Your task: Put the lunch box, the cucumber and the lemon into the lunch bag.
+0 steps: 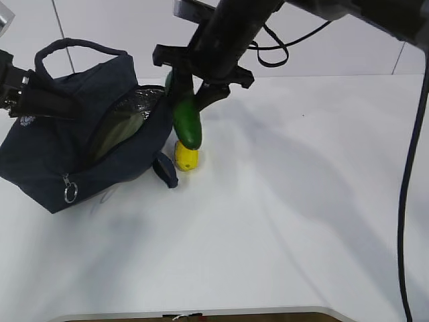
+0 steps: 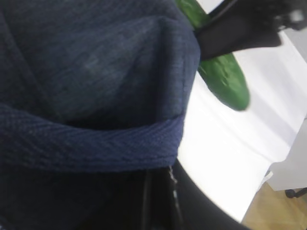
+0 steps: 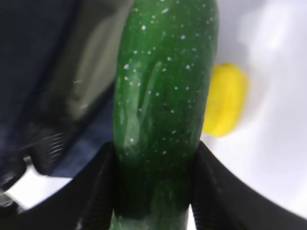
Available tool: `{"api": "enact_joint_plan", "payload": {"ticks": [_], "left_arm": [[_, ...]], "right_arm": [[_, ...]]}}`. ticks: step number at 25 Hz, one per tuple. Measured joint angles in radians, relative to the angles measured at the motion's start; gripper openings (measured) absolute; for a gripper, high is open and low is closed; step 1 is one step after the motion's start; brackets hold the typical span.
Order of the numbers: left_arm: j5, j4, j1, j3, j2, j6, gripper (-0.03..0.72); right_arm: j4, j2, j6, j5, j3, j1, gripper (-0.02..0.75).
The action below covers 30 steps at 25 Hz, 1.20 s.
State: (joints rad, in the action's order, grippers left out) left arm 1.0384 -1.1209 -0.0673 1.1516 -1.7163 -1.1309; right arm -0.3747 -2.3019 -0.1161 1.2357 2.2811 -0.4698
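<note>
The robot's right gripper needs to release the cucumber between the lunch box and the upper side point(image 1: 103, 121) of the lunch bag.
The navy lunch bag point(image 1: 53, 154) lies on its side at the left, its top unzipped and facing right. Inside the opening shows the pale green lid of the lunch box point(image 1: 120, 131). My left gripper point(image 1: 20, 90) is shut on the bag's upper edge; in the left wrist view the bag's fabric point(image 2: 96, 62) covers the jaws. My right gripper point(image 1: 194, 94) is shut on the dark green cucumber point(image 1: 188, 121), which hangs tip down just right of the bag's mouth. The yellow lemon point(image 1: 186, 157) rests on the table directly under the cucumber point(image 3: 165, 72), with the lemon point(image 3: 224, 100) seen behind it.
A silver ring pull point(image 1: 70, 193) hangs at the bag's near corner. One loop handle point(image 1: 74, 47) stands up at the back; the other point(image 1: 165, 170) lies on the table beside the lemon. The white table point(image 1: 301, 201) stretches right and forward.
</note>
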Motion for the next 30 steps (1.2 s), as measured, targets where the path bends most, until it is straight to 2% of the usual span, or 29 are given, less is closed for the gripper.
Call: {"api": "enact_joint_plan", "payload": {"ticks": [4,11,17,25,30], "left_arm": [[-0.002,-0.016,0.0,0.0,0.0,0.0,-0.01],[-0.004,-0.079,0.0,0.0,0.0,0.0,-0.01],[0.013,-0.086,0.0,0.0,0.0,0.002,-0.01],[0.028,-0.09,0.0,0.0,0.0,0.002,-0.01],[0.028,-0.116,0.0,0.0,0.0,0.002,-0.01]], "right_arm": [[-0.13,-0.002,0.042,0.002,0.0,0.0,0.332],[-0.295,-0.04,0.084,0.002,0.0,0.0,0.332],[-0.352,-0.094,0.116,0.0,0.0,0.0,0.332],[-0.428,-0.094,0.129,-0.173,0.0,0.0,0.332],[-0.432,-0.094,0.132,-0.248,0.0,-0.014,0.342]]}}
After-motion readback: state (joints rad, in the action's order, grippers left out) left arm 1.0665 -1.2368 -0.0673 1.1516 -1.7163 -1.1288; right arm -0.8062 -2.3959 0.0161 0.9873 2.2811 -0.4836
